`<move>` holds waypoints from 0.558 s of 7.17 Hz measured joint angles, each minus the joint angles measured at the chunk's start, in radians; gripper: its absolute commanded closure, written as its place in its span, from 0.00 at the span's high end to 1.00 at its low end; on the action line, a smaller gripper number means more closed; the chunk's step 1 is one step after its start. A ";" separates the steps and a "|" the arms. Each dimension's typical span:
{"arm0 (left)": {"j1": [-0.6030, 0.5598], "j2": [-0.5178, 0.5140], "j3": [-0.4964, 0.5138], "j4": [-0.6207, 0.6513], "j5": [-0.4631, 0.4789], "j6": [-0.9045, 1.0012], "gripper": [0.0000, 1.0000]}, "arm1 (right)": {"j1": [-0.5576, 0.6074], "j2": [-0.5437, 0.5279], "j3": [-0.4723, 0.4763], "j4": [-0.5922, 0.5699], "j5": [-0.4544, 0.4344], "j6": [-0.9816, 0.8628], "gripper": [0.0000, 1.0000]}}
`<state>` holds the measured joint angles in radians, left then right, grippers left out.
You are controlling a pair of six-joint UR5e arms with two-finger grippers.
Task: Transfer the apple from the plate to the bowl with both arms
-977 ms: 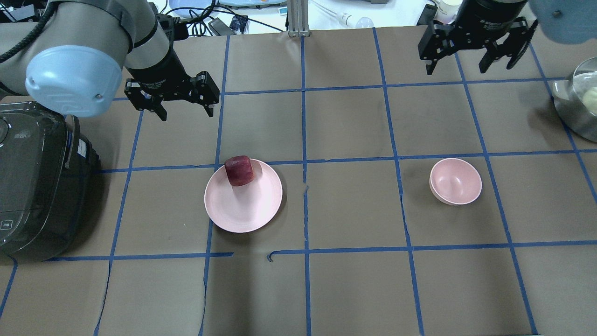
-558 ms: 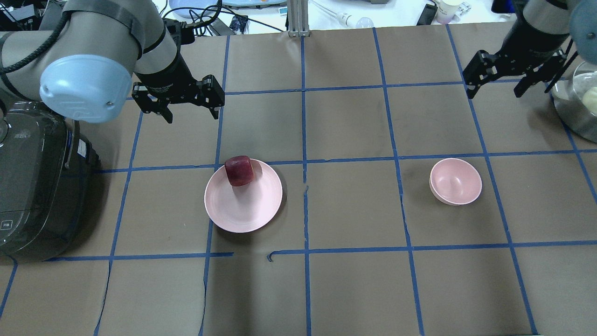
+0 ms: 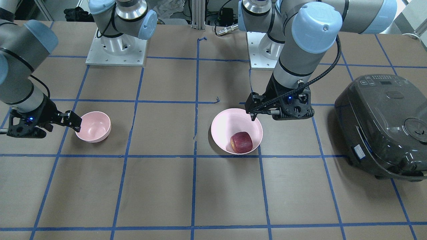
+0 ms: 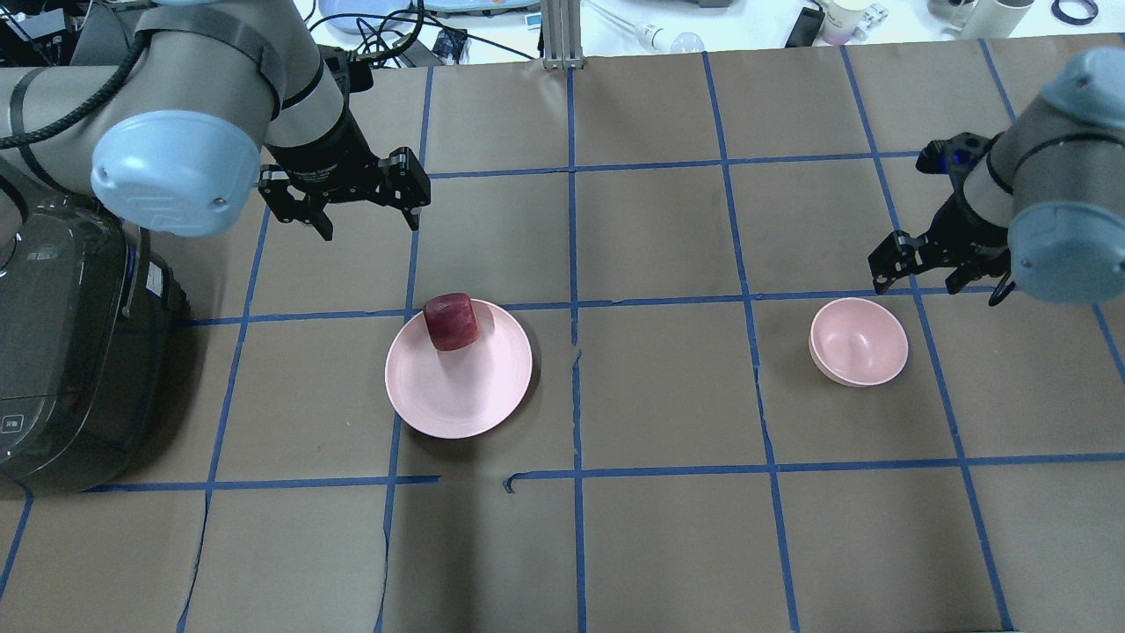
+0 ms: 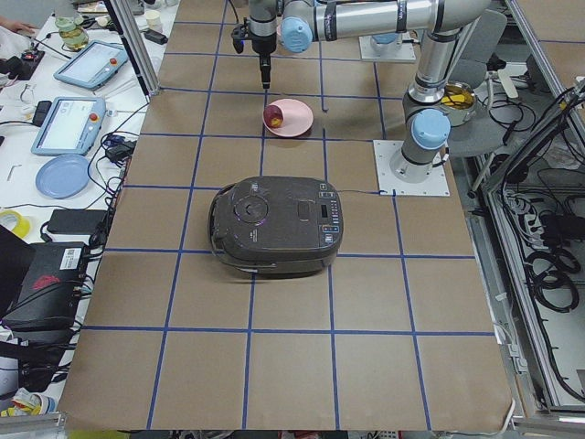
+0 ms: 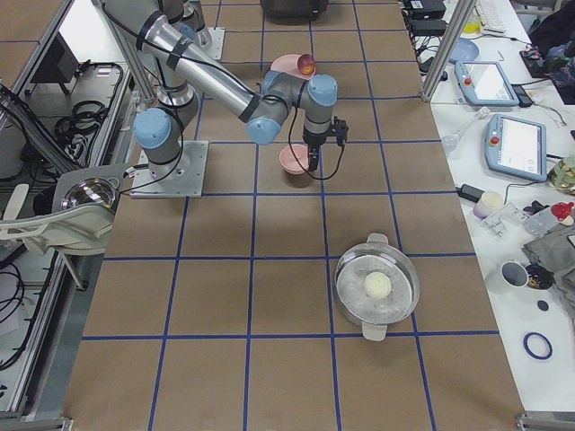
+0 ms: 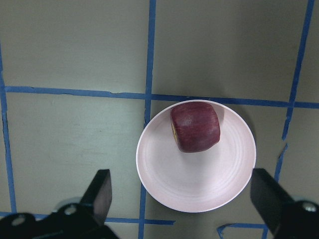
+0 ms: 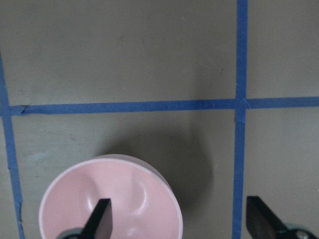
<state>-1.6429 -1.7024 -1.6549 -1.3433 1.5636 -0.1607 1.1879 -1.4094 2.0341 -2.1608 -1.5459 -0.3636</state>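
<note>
I should next move my left gripper to grab the middle of the dark red apple (image 3: pixel 241 142) (image 7: pixel 195 127) on the pale pink plate, closing it on the apple's opposite sides.
The dark red apple (image 4: pixel 451 322) lies on the far rim side of the pale pink plate (image 4: pixel 457 396); it also shows in the front view (image 3: pixel 241 142) and the left wrist view (image 7: pixel 195 126). My left gripper (image 4: pixel 369 224) is open and empty, hovering above the table just beyond the plate (image 3: pixel 227 123), apart from the apple. The small deep pink bowl (image 4: pixel 859 341) stands empty at the right. My right gripper (image 4: pixel 936 286) is open and empty, hovering just beyond the bowl (image 8: pixel 109 204), slightly to its right.
A black rice cooker (image 4: pixel 70 352) stands at the table's left end, close to the left arm. An open steel pot with a whitish round thing inside (image 6: pixel 377 287) stands near the right end. Blue tape lines grid the brown table.
My right arm has swung from the far right corner toward me and now hovers at the bowl. My left gripper has shifted slightly right and nearer the plate. Apple, plate and bowl have not moved.
</note>
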 measured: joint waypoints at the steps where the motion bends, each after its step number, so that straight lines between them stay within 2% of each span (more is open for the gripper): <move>1: -0.017 -0.004 -0.035 0.046 0.001 -0.019 1.00 | -0.009 0.003 0.066 -0.068 0.000 -0.027 0.16; 2: -0.033 -0.009 -0.090 0.114 0.001 -0.045 1.00 | -0.013 0.007 0.097 -0.099 -0.002 -0.041 0.07; 4: -0.044 -0.037 -0.215 0.282 0.000 -0.066 1.00 | -0.014 0.012 0.111 -0.106 -0.011 -0.048 0.01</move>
<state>-1.6870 -1.7392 -1.8699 -1.0611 1.5635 -0.2267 1.1739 -1.3969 2.1454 -2.2665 -1.5567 -0.4118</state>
